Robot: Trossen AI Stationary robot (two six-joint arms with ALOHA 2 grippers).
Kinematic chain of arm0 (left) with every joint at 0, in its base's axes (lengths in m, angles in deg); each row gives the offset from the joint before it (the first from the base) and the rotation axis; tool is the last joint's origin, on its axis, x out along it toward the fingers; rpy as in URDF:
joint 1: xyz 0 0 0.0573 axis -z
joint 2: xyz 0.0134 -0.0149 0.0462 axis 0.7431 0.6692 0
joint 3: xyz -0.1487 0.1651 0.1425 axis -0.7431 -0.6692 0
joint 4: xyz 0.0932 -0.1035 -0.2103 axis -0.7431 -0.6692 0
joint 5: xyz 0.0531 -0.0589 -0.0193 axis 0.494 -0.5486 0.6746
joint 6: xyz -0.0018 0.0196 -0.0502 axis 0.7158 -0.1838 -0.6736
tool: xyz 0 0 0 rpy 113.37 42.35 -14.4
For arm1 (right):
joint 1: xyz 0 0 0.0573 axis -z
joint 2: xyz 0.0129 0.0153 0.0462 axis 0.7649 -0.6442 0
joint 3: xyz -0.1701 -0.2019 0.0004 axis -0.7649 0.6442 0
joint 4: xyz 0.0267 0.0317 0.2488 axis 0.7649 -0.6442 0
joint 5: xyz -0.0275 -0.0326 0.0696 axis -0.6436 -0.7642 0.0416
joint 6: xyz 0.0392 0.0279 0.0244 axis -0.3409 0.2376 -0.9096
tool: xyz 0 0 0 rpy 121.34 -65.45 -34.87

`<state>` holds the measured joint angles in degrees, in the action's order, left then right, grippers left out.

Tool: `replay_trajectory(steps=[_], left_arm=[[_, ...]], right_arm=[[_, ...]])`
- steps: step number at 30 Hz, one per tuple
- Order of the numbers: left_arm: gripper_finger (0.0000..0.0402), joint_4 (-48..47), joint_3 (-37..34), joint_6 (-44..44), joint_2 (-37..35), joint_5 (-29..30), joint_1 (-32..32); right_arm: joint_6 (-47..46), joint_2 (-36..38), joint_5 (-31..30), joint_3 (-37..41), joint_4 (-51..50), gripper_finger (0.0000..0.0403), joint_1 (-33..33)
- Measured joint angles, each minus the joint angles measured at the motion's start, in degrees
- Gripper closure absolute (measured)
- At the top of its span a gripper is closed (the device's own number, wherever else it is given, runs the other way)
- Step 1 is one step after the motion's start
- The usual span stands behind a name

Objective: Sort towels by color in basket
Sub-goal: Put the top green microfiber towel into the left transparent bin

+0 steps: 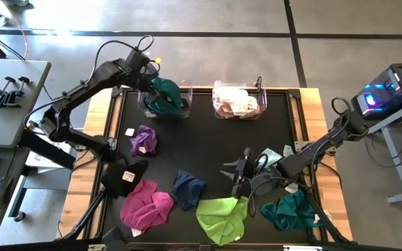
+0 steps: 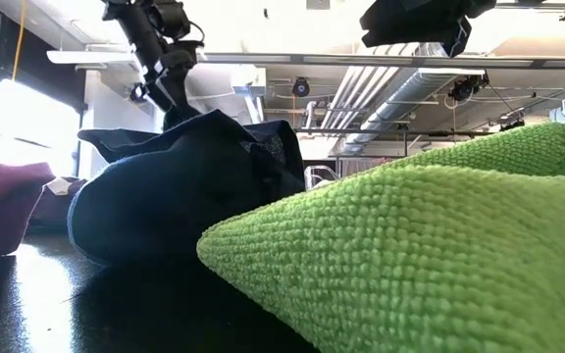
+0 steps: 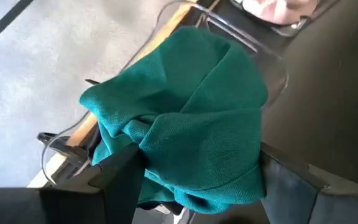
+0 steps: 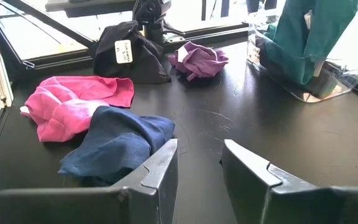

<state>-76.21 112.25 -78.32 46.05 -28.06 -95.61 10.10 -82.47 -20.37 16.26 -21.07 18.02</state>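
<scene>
The teal towel is bunched up above the clear basket's rim, so the robot's left gripper should back away, pinch the towel's folds and tuck them down inside the basket (image 1: 185,102).
A teal towel (image 1: 166,95) lies heaped in the clear basket (image 1: 147,108) at the far left and stands above its rim (image 4: 294,90). My left gripper (image 1: 153,82) hovers open just above it, one finger on either side of the towel (image 3: 191,118) in the left wrist view. A second clear basket (image 1: 220,111) at the far middle holds pink and white towels (image 1: 234,100). My right gripper (image 4: 199,168) stands open with nothing in it, above the mat near the lime green towel (image 1: 222,217). The navy towel (image 4: 114,146) lies on the mat just ahead of it.
Loose on the black mat lie a purple towel (image 1: 144,141), a black one with a white tag (image 1: 125,178), a magenta one (image 1: 146,207), a second teal one (image 1: 292,213) at the near right, and a pale one (image 1: 276,155) by the right arm.
</scene>
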Motion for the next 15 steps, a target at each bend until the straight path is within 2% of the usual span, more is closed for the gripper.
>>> replay_trajectory(steps=[3,7,15], left_arm=[[0.0138,0.8,-1.8,0.3,0.9,0.0,0.0],[0.0138,-3.8,-2.6,3.0,2.9,0.7,0.0],[0.0138,-13.0,-2.4,4.3,2.8,11.6,0.0]], right_arm=[[0.0,0.0,0.0,0.0,0.0,0.0286,0.0],[0.0,0.0,0.0,0.0,0.0,0.0286,0.0],[0.0,0.0,0.0,0.0,0.0,0.0286,0.0]])
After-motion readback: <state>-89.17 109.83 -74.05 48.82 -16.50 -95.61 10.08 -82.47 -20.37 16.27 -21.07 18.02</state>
